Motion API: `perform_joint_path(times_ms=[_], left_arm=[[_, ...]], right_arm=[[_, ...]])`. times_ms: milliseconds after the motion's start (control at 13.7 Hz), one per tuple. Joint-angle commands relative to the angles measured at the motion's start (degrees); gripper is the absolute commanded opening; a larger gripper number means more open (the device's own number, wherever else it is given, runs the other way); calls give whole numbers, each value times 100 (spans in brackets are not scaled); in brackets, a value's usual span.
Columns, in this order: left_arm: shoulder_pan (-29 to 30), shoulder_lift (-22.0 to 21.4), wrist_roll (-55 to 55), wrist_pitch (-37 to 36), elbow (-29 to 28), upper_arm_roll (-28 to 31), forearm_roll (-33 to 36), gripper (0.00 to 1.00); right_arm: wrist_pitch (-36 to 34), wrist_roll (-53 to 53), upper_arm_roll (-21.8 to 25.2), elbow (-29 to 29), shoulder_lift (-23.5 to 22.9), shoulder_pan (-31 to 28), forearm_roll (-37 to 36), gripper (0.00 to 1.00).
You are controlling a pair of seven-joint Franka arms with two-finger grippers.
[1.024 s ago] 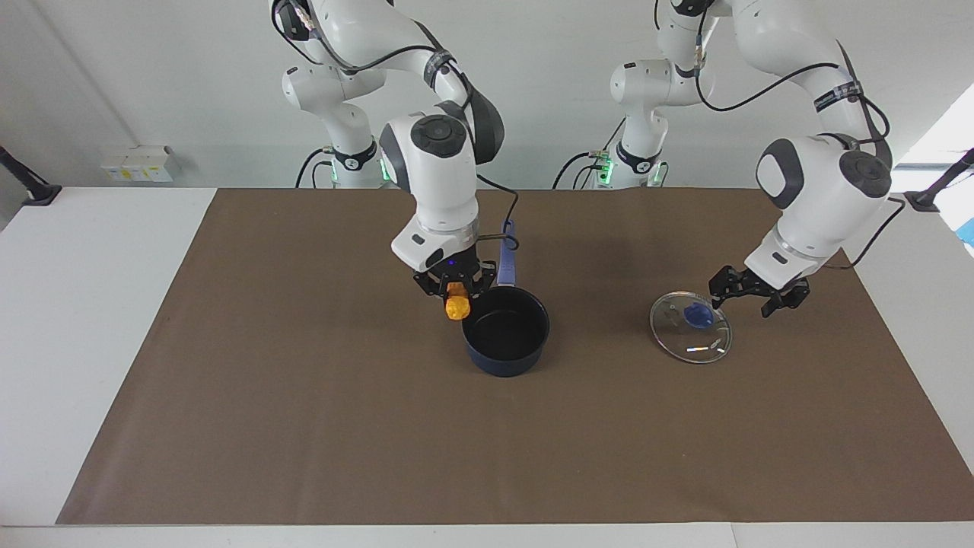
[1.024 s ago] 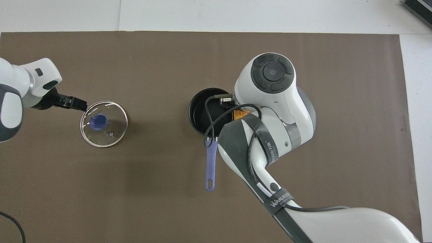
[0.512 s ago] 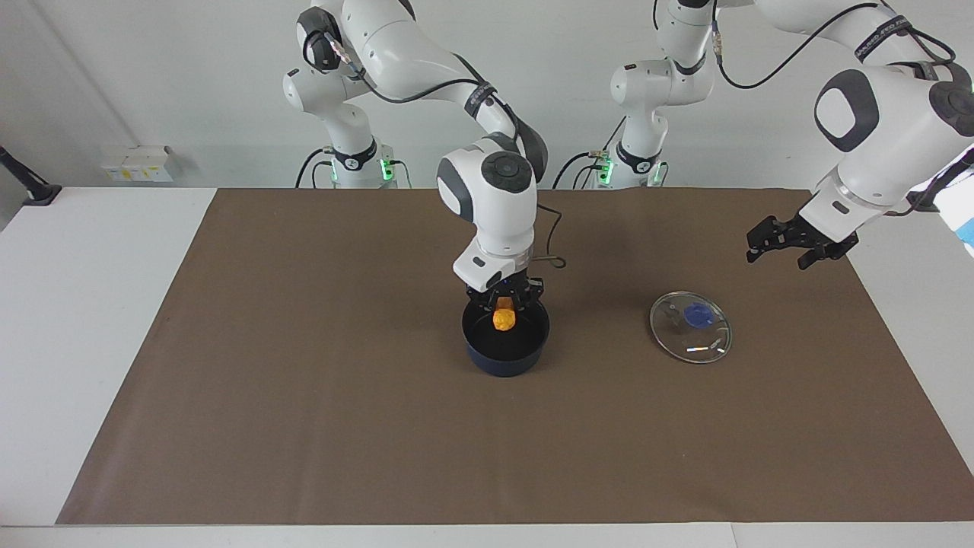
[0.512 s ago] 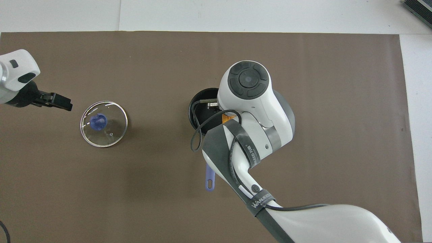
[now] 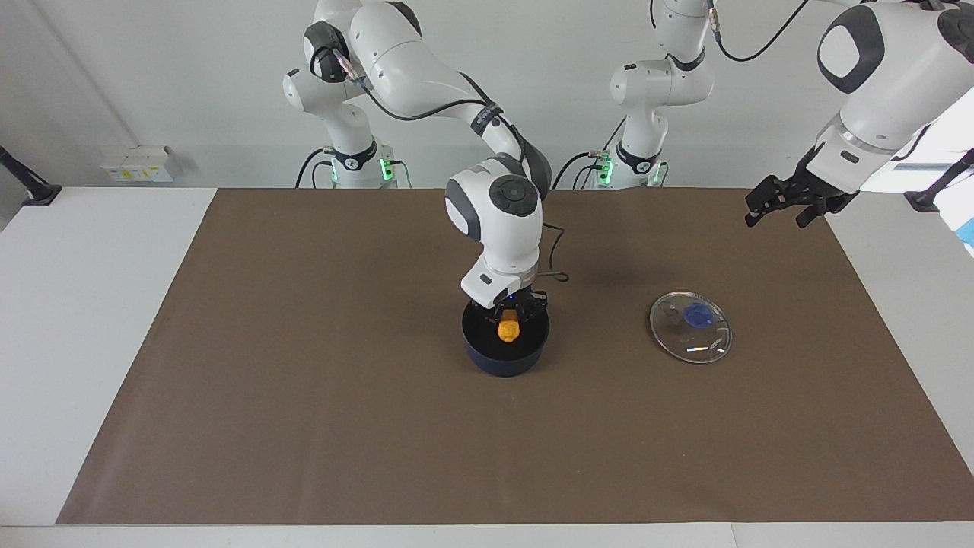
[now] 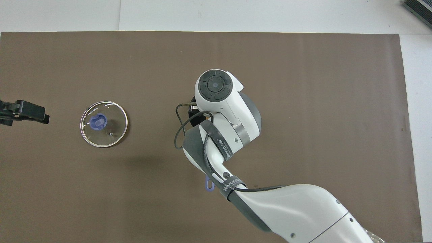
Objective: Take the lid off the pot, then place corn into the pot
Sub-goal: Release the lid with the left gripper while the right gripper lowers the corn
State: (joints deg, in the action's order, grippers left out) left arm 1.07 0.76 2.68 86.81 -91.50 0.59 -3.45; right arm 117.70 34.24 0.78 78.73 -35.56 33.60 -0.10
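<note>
Next, I release the orange-yellow corn from my right gripper inside the dark blue pot, in line with its handle (image 6: 212,117).
The dark blue pot (image 5: 504,359) stands open at the middle of the brown mat. My right gripper (image 5: 508,310) is low over the pot's mouth, shut on the orange-yellow corn (image 5: 508,329), which hangs inside the rim. In the overhead view the right arm covers the corn and most of the pot; only the handle's end (image 6: 209,185) and a part of the pot's left side show. The glass lid (image 5: 690,326) with its blue knob lies flat on the mat toward the left arm's end, and it also shows in the overhead view (image 6: 104,124). My left gripper (image 5: 778,213) is open and empty, raised high over the mat's edge at that end, in the overhead view (image 6: 43,116) too.
The brown mat (image 5: 304,396) covers most of the white table. A small white box (image 5: 141,164) sits at the back corner at the right arm's end. A black clamp (image 5: 30,186) stands at that table edge.
My right gripper carried the corn from beside the pot's rim to over its mouth and lowered it in. My left gripper rose away from the lid toward the mat's edge.
</note>
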Motion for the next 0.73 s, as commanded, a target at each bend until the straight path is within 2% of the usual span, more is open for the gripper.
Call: perform_joint_path(times_ms=[0,293,512,659], left_arm=[[-27,205,-416,-349,432,11,-6,100],[-97,144,-356,-314,291,2,38,100],[-352,126,-173,-331,317,2,520,100],[-361,91,144,-296,387,11,556,100]], right_arm=[[130,65,-96,-112,-171,-108,35,0],[209,4,-113,-244,-285,-231,115,0],[410,12,-122,-191,-355,-169,124,0],[394,12,-122,-182,-347,-169,133,0]])
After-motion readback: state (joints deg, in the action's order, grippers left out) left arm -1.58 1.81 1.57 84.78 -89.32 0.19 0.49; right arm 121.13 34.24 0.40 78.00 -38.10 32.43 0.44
